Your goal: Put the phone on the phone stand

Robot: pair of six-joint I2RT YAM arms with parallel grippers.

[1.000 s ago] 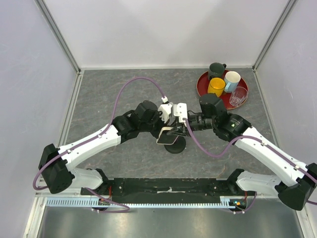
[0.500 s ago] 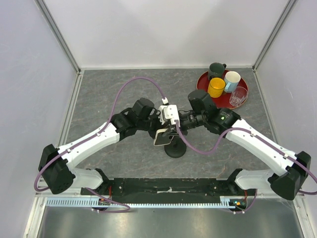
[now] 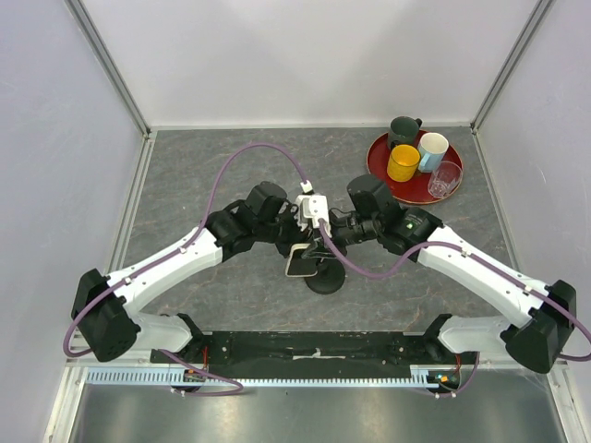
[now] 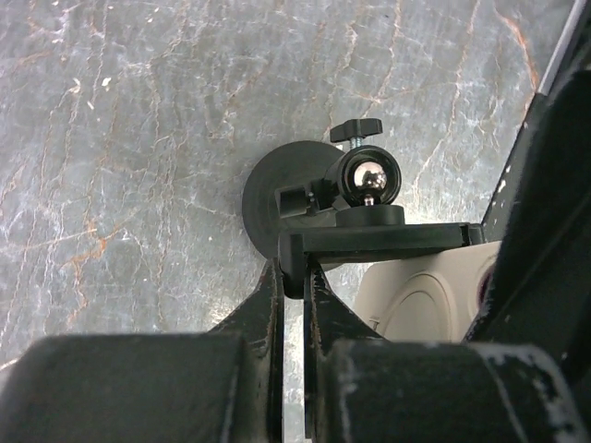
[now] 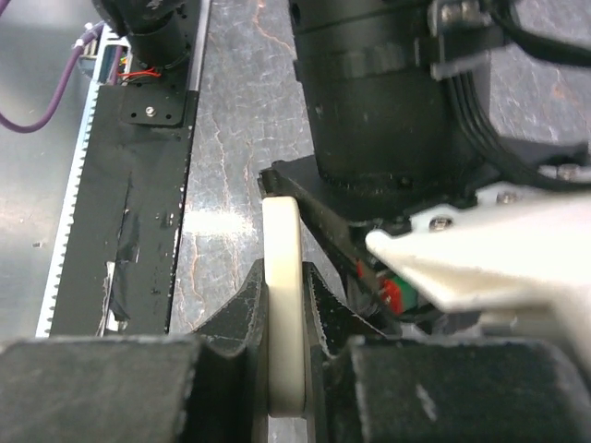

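Next, my right gripper lets go of the phone on the stand's flat cradle (image 3: 334,230), setting it a little further back in the direction of the red tray.
The phone (image 3: 302,260), black screen with a cream case, is held over the black phone stand (image 3: 325,277) near the table's middle front. In the right wrist view my right gripper (image 5: 284,305) is shut on the phone's cream edge (image 5: 282,277). In the left wrist view my left gripper (image 4: 293,277) is shut on the end of the stand's flat cradle (image 4: 388,238), above its round base (image 4: 282,189) and ball joint. The cream back of the phone (image 4: 434,295) lies just below the cradle. From above both grippers (image 3: 309,242) meet over the stand and hide its post.
A red tray (image 3: 380,171) at the back right holds a yellow mug (image 3: 403,161), a dark green mug (image 3: 403,130), a white and blue mug (image 3: 431,150) and a clear glass (image 3: 444,178). White walls enclose the grey marbled table. The arm base rail (image 3: 314,349) runs along the front.
My right gripper has moved left and down, bringing the phone and the stand's cradle together; the stand's base has shifted a little left.
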